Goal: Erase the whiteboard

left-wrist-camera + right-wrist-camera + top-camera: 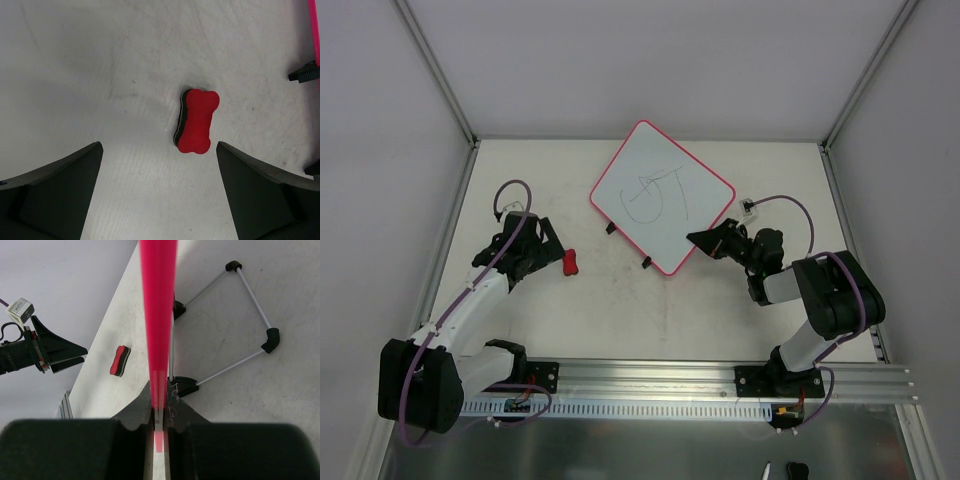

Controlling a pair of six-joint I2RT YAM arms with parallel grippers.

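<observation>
Next, my left gripper should go to the red eraser's narrow middle (570, 262) (198, 121), between its two wider ends, and close there.
The whiteboard (663, 195) lies turned like a diamond at the table's middle back, white with a red-pink rim and black scribbles on it. My right gripper (705, 240) is shut on its near right edge; in the right wrist view the rim (158, 315) runs edge-on between the fingers of that gripper (160, 390). A small red bow-shaped eraser (570, 263) lies left of the board. My left gripper (548, 250) stands open just left of the eraser (197, 121), which lies a little beyond the wide-apart fingertips of that gripper (159, 150), untouched.
Two black corner pieces of a stand poke out along the board's near left edge. The thin wire stand (250, 295) with black corner pieces shows under the board. Grey walls close the table at the back and sides. An aluminium rail (650, 378) runs along the near edge.
</observation>
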